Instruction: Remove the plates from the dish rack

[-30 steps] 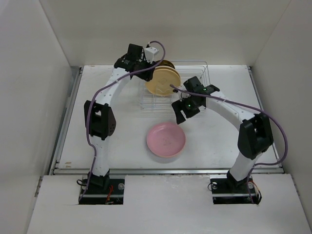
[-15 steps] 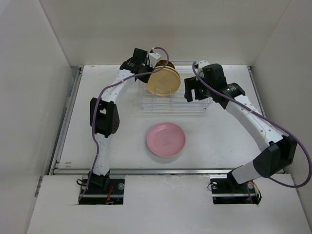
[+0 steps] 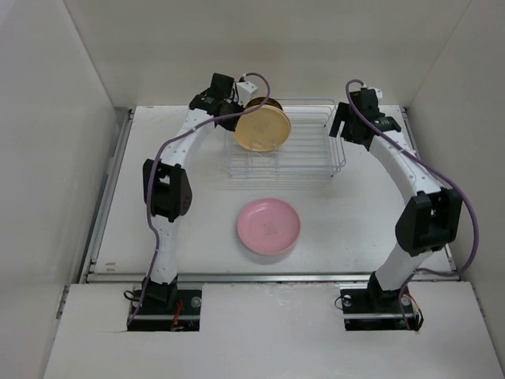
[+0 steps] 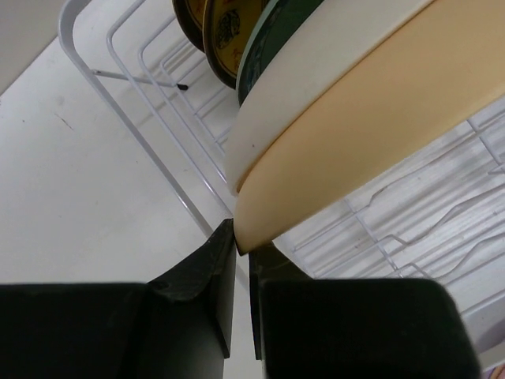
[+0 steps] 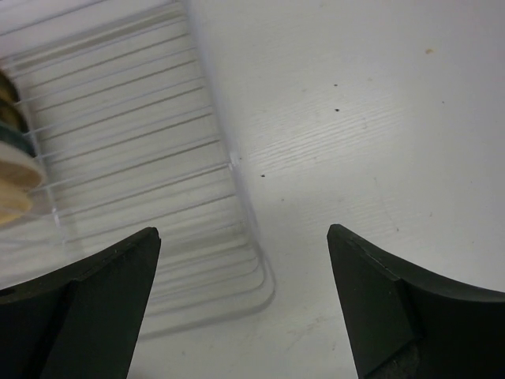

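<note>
The robot's right gripper should next close on the yellow-orange plate's free rim (image 3: 289, 122) (image 5: 27, 204), across from where the left gripper holds it.
The wire dish rack (image 3: 316, 162) stands at the back middle of the table. Several plates stand upright at its left end: a yellow-orange plate (image 3: 262, 131) in front, then cream, dark green and dark brown-and-yellow ones behind, seen in the left wrist view (image 4: 225, 31). My left gripper (image 3: 237, 110) is shut on the rim of the yellow-orange plate (image 4: 379, 110). A pink plate (image 3: 269, 225) lies flat on the table in front of the rack. My right gripper (image 3: 347, 130) is open and empty above the rack's right end (image 5: 237, 170).
White walls close in the table on the left, back and right. A raised rail runs along the table's near edge (image 3: 268, 275). Bare table lies left of the rack and right of the pink plate.
My right arm has swung from above the rack's front to its far right end. My left gripper has stayed at the yellow-orange plate's rim, and that plate has tilted slightly.
</note>
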Robot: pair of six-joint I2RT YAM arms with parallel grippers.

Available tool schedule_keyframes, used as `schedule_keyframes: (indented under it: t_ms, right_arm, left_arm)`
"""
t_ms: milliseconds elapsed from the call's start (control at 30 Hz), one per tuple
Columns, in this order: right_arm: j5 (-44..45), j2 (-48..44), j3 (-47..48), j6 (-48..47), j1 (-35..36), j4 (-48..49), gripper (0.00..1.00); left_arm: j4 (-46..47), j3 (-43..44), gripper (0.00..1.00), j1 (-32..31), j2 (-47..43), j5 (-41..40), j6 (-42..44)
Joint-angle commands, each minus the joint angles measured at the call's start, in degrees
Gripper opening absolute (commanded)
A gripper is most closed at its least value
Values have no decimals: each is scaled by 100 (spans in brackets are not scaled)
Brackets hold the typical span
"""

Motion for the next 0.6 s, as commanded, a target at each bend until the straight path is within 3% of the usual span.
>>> schedule_keyframes:
  t_ms: [0,167,567]
  right_arm:
    - [92,348,388,332,-301,268,93]
    - [-277,1033,513,201,-434,566,93]
    - [-841,1527,337,34,-496,1041,87]
  left_arm:
    - [-241,533,0,140,-387,542,-207]
    - [-523,735,0,193,-501,807,-426]
    - [-259,735,0,465,-852,1378,-1218]
